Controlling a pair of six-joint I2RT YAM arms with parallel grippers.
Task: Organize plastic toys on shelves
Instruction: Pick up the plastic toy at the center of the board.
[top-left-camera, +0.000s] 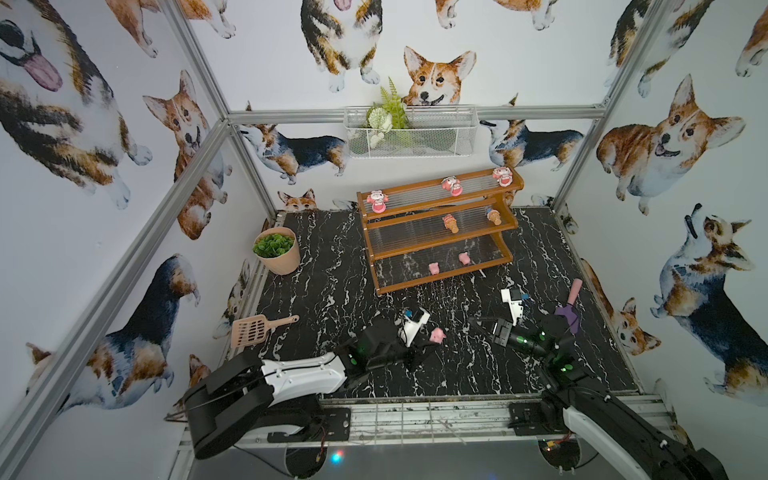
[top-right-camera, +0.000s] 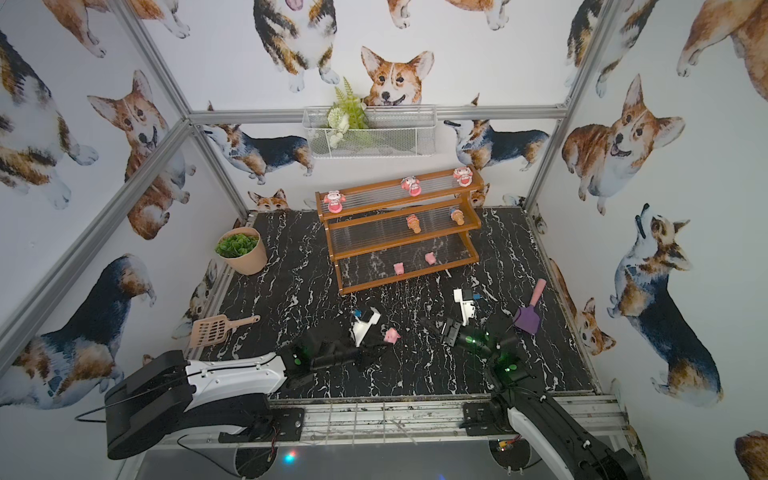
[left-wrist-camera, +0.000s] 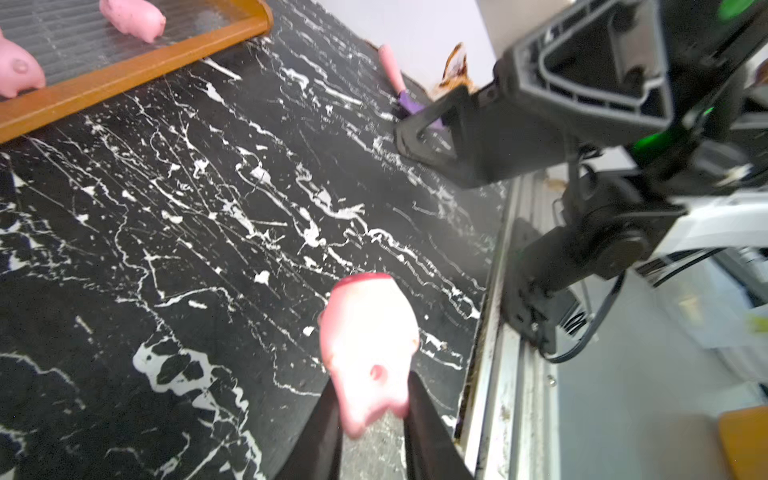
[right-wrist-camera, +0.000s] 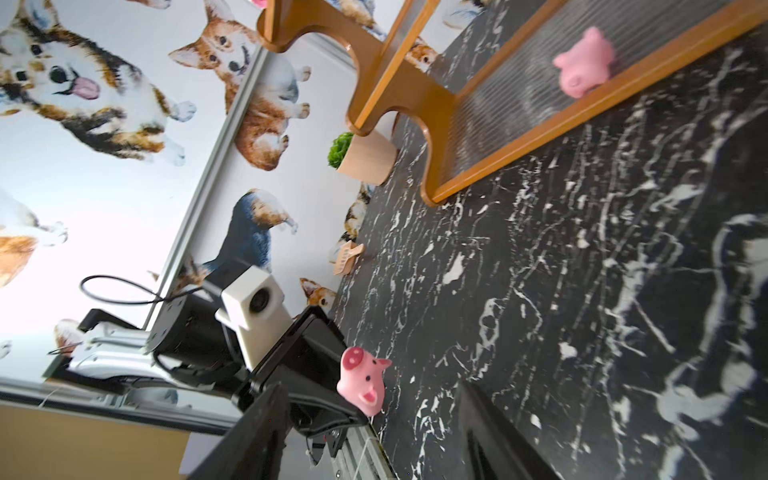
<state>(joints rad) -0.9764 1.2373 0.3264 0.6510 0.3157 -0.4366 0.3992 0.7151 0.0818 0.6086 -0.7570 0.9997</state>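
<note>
The pink pig toy is in my left gripper in front of the shelves, and my right gripper will next close on the body (top-left-camera: 437, 336) (right-wrist-camera: 368, 392) of that toy.
My left gripper (left-wrist-camera: 372, 401) is shut on a pink pig toy (left-wrist-camera: 368, 340), holding it just above the black marble floor (top-left-camera: 332, 291), in front of the shelves (top-left-camera: 440, 279). The same pig (top-left-camera: 437, 334) shows in both top views. The wooden rack carries three doll figurines (top-left-camera: 452, 185) on its top tier, two ice-cream cones (top-left-camera: 451, 223) on the middle tier and two pink pigs (top-left-camera: 434, 268) on the bottom tier. My right gripper (right-wrist-camera: 374, 436) stands open and empty to the right of the held pig (right-wrist-camera: 361, 380), low over the floor.
A potted plant (top-left-camera: 277, 249) stands at the left back. A beige slotted scoop (top-left-camera: 253, 330) lies at the left. A purple scoop with a pink handle (top-left-camera: 569, 309) lies at the right, behind my right arm. A white wire basket (top-left-camera: 411, 131) hangs on the back wall.
</note>
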